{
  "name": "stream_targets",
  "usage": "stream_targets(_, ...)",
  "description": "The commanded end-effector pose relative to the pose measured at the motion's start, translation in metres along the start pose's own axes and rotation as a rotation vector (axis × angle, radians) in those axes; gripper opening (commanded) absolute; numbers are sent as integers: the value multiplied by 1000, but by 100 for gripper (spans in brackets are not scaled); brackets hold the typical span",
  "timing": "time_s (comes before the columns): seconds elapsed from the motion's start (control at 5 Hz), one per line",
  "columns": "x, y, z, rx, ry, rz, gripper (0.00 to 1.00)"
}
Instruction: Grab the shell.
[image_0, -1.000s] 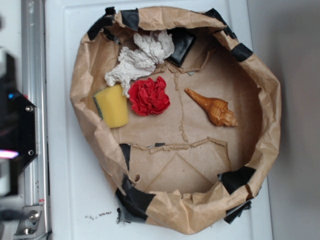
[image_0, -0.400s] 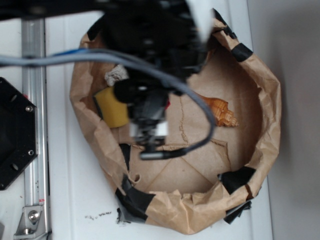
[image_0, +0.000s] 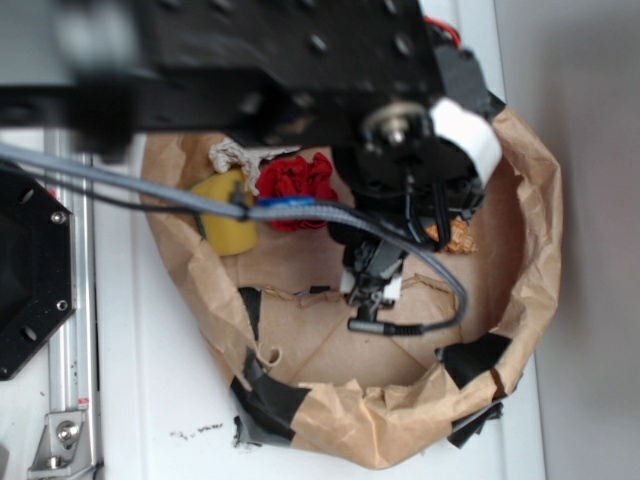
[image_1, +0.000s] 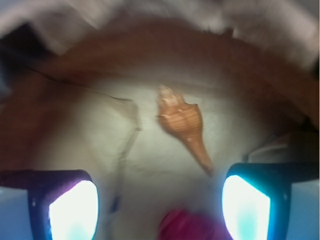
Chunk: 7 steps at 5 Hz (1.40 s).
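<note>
The wide middle (image_0: 456, 238) (image_1: 183, 121) of the orange-brown shell, between its knobby end and its pointed tip, is the next place my gripper will go to and close on.
The shell (image_1: 182, 122) is orange-brown and lies on the brown paper floor. In the wrist view it sits ahead of my gripper (image_1: 160, 210), a little right of centre, with its pointed tip towards the right finger (image_1: 247, 210). The left finger (image_1: 70, 210) stands far from the right one, so the gripper is open and empty, above the floor and short of the shell. In the exterior view only the shell's knobby end (image_0: 457, 236) shows past the arm (image_0: 300, 60); part of the gripper shows in front of the arm, near the middle of the basin.
The things lie in a crumpled brown paper basin (image_0: 535, 200) with black tape patches. A red cloth ball (image_0: 297, 185), a yellow sponge (image_0: 225, 215) and a bit of white paper wad (image_0: 232, 155) lie at the left. The red ball (image_1: 187, 225) also shows blurred between my fingers.
The arm has swung in over the basin and moved right towards the shell. It now covers the paper wad and most of the shell.
</note>
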<state>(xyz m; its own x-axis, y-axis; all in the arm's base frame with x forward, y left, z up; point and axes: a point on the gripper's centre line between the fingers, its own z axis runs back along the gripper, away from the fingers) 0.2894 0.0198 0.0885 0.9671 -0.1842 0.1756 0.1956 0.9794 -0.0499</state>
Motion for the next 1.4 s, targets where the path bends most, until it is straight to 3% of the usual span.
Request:
stream_targets(0.0,37,-1,-34,49,17,-131,100)
stream_targets(0.2,52,-12,-46,3,17,-142,100)
stream_targets(0.4,56,-20,-65,70,45,-137,89)
stream_targets(0.6,57,-18,-74,64,75,-120,0)
stream_targets(0.8,55,-19,-49,70,51,-92,0)
stream_targets(1.0,55,-30,1,176,-59,23,0)
stream_targets(1.2,51,-33,53,159,-106,134,0)
